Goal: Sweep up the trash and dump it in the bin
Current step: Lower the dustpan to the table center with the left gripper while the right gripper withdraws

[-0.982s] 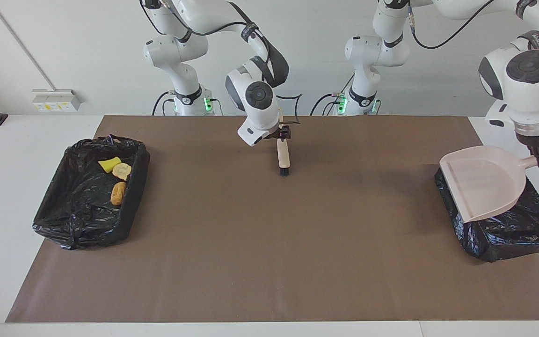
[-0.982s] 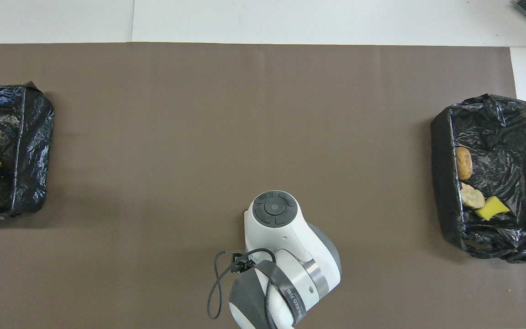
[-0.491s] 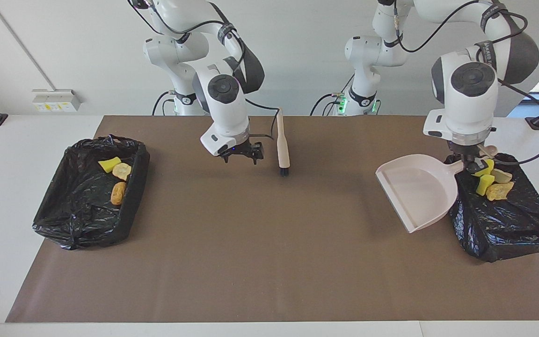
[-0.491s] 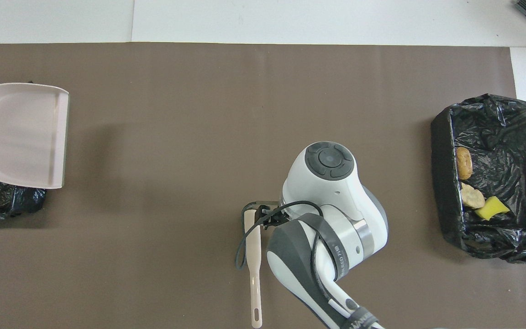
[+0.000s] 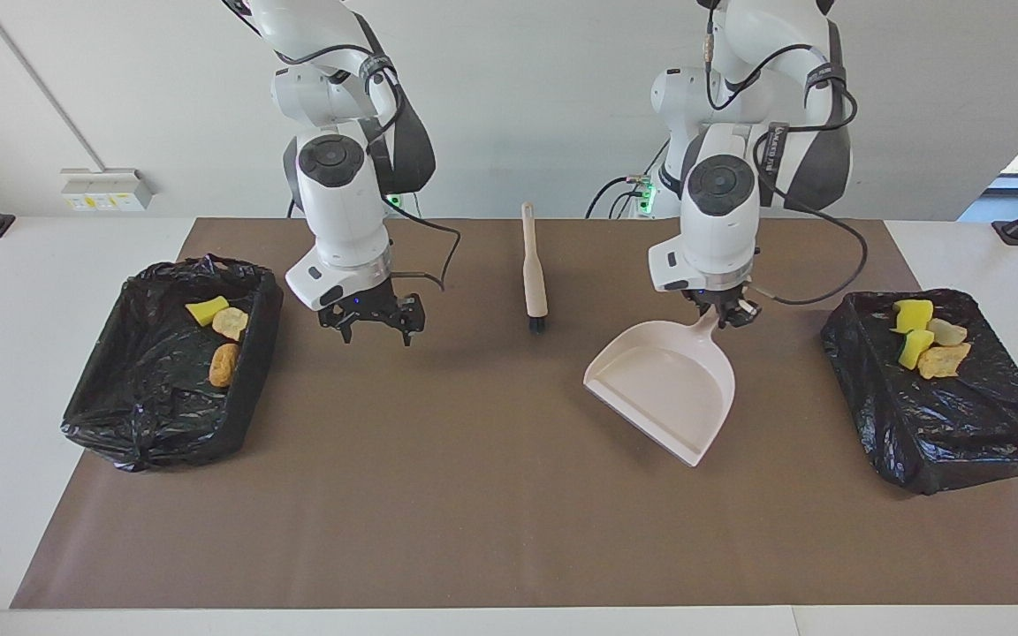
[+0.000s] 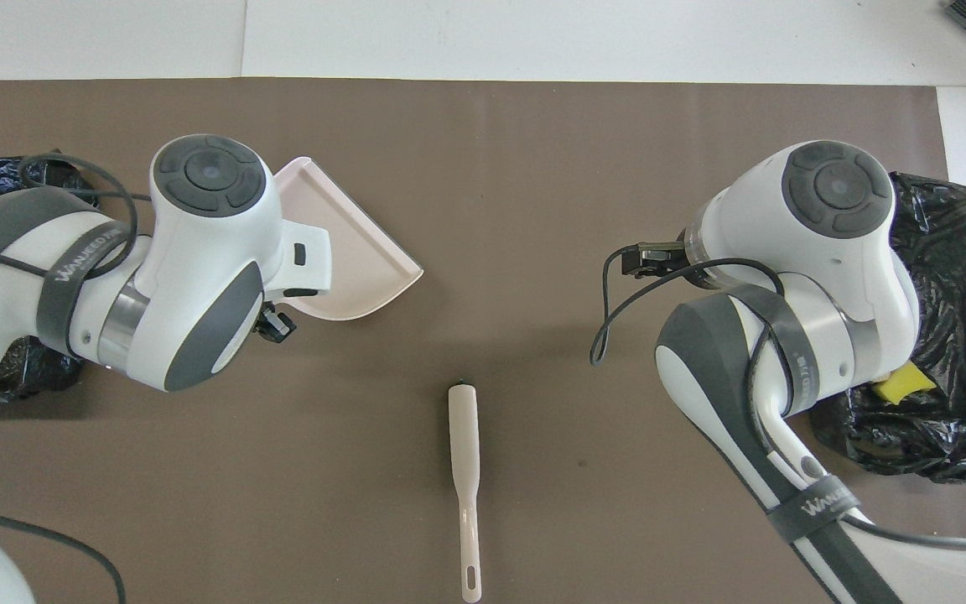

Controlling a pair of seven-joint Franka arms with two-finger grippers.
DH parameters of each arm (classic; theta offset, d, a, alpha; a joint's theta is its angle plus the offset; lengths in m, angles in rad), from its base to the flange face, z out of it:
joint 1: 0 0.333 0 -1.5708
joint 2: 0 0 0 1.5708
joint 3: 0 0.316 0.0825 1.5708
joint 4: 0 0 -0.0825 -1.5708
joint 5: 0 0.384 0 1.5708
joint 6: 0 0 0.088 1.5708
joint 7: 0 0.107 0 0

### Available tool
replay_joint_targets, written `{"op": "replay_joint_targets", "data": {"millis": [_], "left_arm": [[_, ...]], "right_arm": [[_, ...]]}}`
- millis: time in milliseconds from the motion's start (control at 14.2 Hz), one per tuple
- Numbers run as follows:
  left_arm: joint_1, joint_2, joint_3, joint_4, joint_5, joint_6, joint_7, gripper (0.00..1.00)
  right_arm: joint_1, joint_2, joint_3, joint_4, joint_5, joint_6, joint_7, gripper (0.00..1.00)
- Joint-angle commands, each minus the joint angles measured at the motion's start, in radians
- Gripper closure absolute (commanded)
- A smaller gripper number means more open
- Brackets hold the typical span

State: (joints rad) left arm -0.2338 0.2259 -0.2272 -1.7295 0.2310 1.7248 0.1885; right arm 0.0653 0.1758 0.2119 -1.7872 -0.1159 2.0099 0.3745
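Next, my left gripper sets the pink dustpan, now tilted low over the mat, free on the brown mat (image 6: 475,252), at a spot just beyond the bristle end of the beige brush.
The trash lies in two black-lined bins. One bin (image 5: 155,437) at the right arm's end holds a yellow chunk (image 5: 206,310) and two tan pieces (image 5: 230,323). The other bin (image 5: 960,442) at the left arm's end holds two yellow chunks (image 5: 913,314) and two paler pieces (image 5: 944,360). My left gripper (image 5: 725,315) is shut on the handle of the pink dustpan (image 5: 664,384), which is low over the mat, tilted. My right gripper (image 5: 374,325) is open and empty above the mat, between the brush (image 5: 533,274) and its bin.
The beige brush lies flat on the brown mat (image 5: 474,495), bristles pointing away from the robots; it shows in the overhead view (image 6: 465,453). In the overhead view the arms cover part of both bins (image 6: 953,252); the dustpan (image 6: 357,252) and a yellow chunk (image 6: 902,386) show.
The right gripper let go of the brush and moved toward its bin. The left gripper carried the dustpan from over its bin to the middle of the mat, uncovering the trash in it.
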Motion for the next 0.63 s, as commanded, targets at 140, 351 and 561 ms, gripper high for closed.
{"op": "replay_joint_targets", "data": {"millis": [140, 351, 561], "left_arm": [[-0.015, 0.093, -0.093, 0.034, -0.172, 0.139, -0.494, 1.0], [-0.027, 0.17, -0.133, 0.093, -0.243, 0.261, -0.861, 1.0], [-0.06, 0.248, -0.153, 0.186, -0.217, 0.251, -0.917, 1.0]], "right_arm": [[-0.059, -0.081, -0.028, 0.116, -0.03, -0.162, -0.132, 0.0], [-0.056, -0.143, -0.136, 0.173, -0.011, -0.287, -0.216, 0.0], [-0.047, -0.211, -0.206, 0.196, 0.01, -0.399, -0.252, 0.0]]}}
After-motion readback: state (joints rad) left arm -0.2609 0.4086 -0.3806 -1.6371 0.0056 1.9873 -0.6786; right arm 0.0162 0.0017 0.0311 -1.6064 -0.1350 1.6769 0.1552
